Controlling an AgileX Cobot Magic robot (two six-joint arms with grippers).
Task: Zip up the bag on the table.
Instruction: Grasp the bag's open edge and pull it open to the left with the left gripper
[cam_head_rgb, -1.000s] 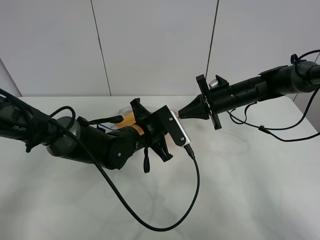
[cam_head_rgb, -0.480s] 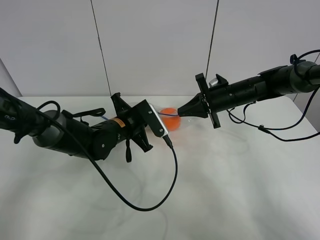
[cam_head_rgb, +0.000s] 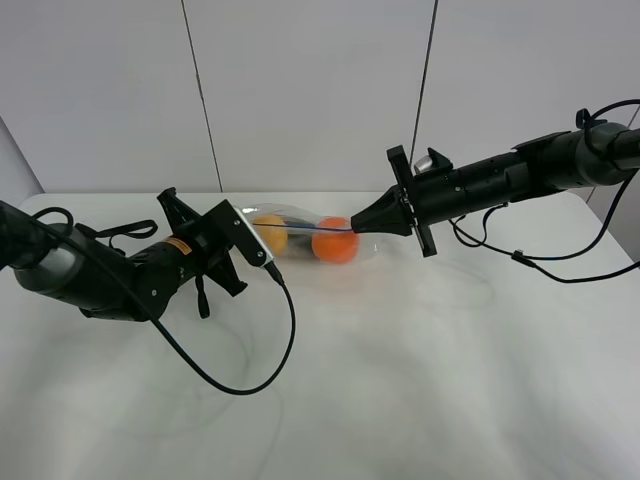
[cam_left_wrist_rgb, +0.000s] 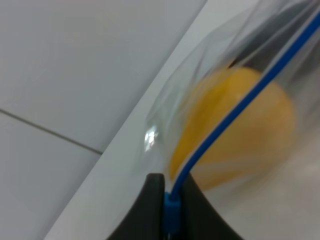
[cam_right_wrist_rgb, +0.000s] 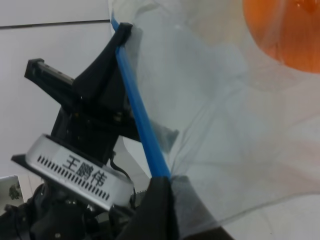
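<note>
I should use my left gripper to let go of the end of the blue zip strip over the white table (cam_head_rgb: 185, 226) behind that gripper's own black body, to the left of the yellow fruit.
The clear bag (cam_head_rgb: 300, 238) is stretched between my two grippers above the white table (cam_head_rgb: 420, 380). An orange fruit (cam_head_rgb: 335, 244) and a yellow fruit (cam_head_rgb: 270, 234) show through it. My left gripper (cam_head_rgb: 250, 224) is shut on the blue zip strip at the bag's left end. In the left wrist view its tips (cam_left_wrist_rgb: 171, 189) pinch the strip (cam_left_wrist_rgb: 240, 100) in front of the yellow fruit (cam_left_wrist_rgb: 240, 135). My right gripper (cam_head_rgb: 358, 228) is shut on the bag's right end. In the right wrist view it (cam_right_wrist_rgb: 162, 187) holds the strip (cam_right_wrist_rgb: 140, 115).
A black cable (cam_head_rgb: 250, 385) from the left arm loops over the table's front. A cable (cam_head_rgb: 540, 265) from the right arm hangs at the back right. A grey panelled wall (cam_head_rgb: 300, 90) stands behind the table.
My left gripper has slid left along the zip strip, away from the right gripper, and both fruits now show. The right gripper has stayed in place.
</note>
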